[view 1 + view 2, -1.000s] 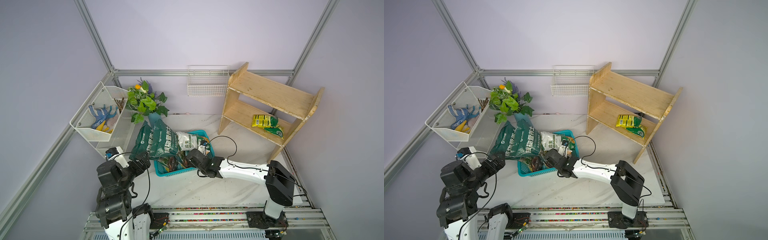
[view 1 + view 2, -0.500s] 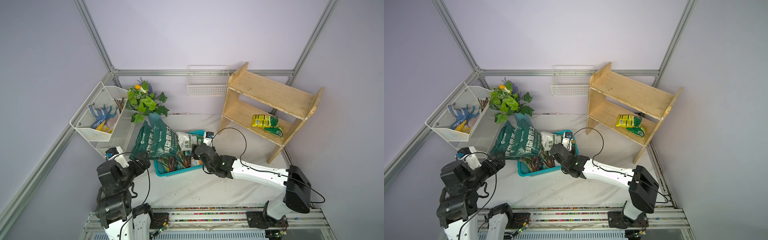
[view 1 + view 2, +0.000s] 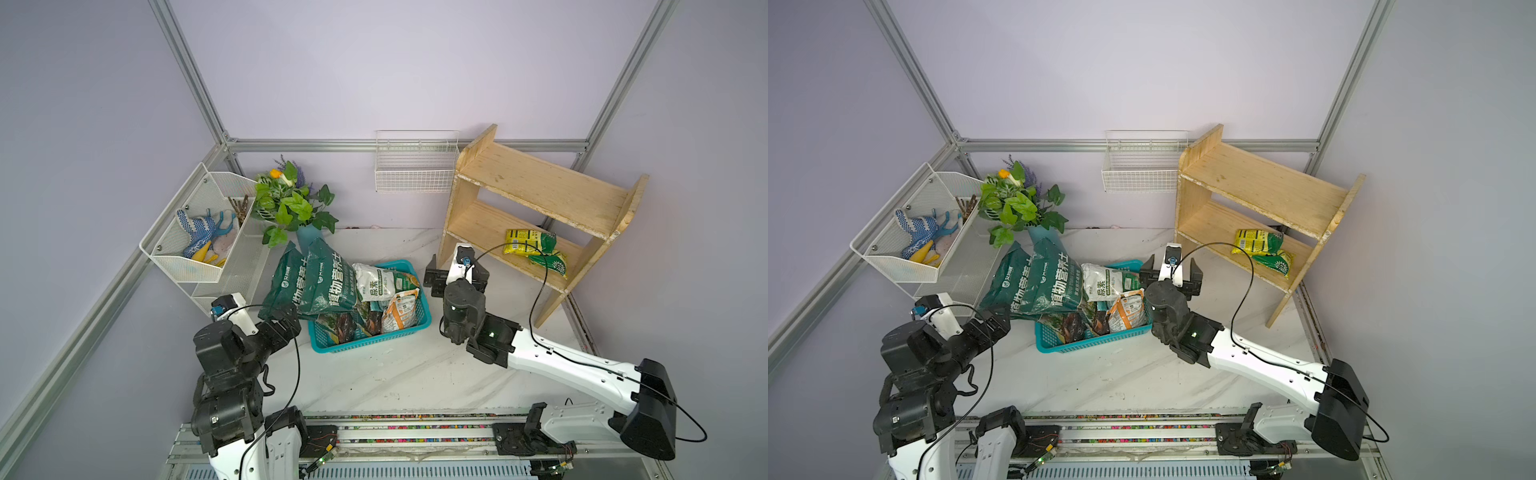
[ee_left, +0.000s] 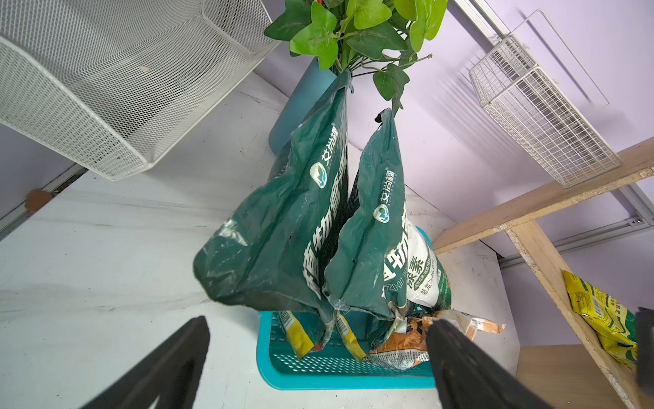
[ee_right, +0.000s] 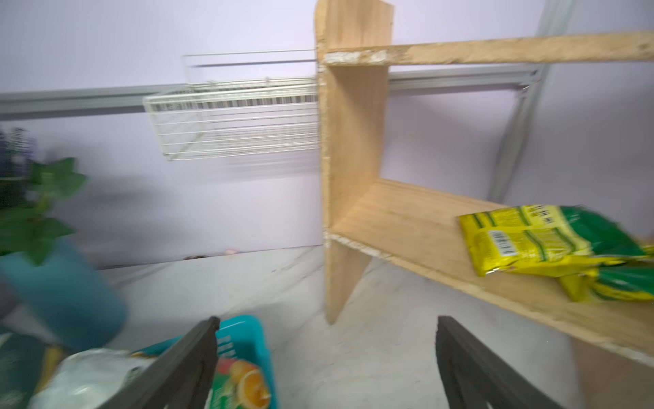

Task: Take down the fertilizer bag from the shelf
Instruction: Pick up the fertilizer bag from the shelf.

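Note:
I should close my right gripper on the near edge (image 3: 549,268) (image 5: 608,296) of the front fertilizer bag, the one partly tucked under the other on the lower board.
The fertilizer bag (image 3: 534,249) (image 3: 1262,249) (image 5: 531,240) is yellow and green and lies on the lower board of the light wooden shelf (image 3: 540,187) (image 3: 1258,183) (image 5: 354,141), towards its right end. My right gripper (image 3: 456,272) (image 3: 1170,270) (image 5: 327,322) is open and empty. It hovers between the teal basket (image 3: 365,345) (image 3: 1088,345) and the shelf's left side panel, pointing at the shelf, well left of the bag. My left gripper (image 3: 286,320) (image 3: 996,322) (image 4: 317,322) is open and empty at the basket's near left corner.
Two tall dark green soil bags (image 3: 320,278) and several smaller packets fill the basket. A potted plant (image 3: 291,203) stands behind it and a white mesh rack (image 3: 199,249) is at the left. A white wire basket (image 3: 415,166) hangs on the back wall beside the shelf.
My right gripper has opened and swung from over the basket to the right, towards the shelf. The right arm has swung its elbow out to the right. The left arm has not moved.

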You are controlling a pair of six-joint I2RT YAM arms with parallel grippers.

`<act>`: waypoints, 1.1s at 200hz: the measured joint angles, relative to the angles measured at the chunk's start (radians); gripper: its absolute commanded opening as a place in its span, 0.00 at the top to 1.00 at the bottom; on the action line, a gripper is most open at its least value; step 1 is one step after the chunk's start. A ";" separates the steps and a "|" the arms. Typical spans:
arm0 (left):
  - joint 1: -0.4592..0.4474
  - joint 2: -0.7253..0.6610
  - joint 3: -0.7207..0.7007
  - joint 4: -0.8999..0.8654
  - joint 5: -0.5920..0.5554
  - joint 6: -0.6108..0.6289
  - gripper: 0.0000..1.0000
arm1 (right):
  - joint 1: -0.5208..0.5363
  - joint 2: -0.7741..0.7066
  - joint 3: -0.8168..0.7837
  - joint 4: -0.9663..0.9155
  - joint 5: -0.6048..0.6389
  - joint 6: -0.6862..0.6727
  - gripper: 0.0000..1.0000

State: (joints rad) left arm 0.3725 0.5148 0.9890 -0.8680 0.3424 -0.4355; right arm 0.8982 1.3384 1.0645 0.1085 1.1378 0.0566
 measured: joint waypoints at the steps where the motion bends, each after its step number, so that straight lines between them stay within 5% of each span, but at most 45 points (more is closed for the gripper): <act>1: 0.000 0.000 0.000 0.000 0.000 0.000 0.00 | -0.003 0.002 0.002 -0.004 0.002 -0.003 0.01; 48: 0.000 0.000 0.000 0.000 0.000 0.000 0.00 | -0.160 0.158 0.224 -0.406 0.115 -0.011 0.01; 121: -0.003 0.000 0.000 0.000 0.000 0.000 0.00 | -0.159 0.187 0.349 -0.882 0.303 0.093 0.00; 154: -0.004 0.000 0.000 0.000 0.000 0.000 0.00 | -0.192 0.126 0.373 -1.086 0.227 0.200 0.00; 220: -0.006 0.000 0.000 0.000 0.000 0.000 0.00 | -0.372 0.051 0.364 -1.172 0.040 0.164 0.00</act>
State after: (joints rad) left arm 0.3664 0.5152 0.9890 -0.8684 0.3424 -0.4351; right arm 0.5259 1.3899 1.4281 -1.0637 1.1774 0.2203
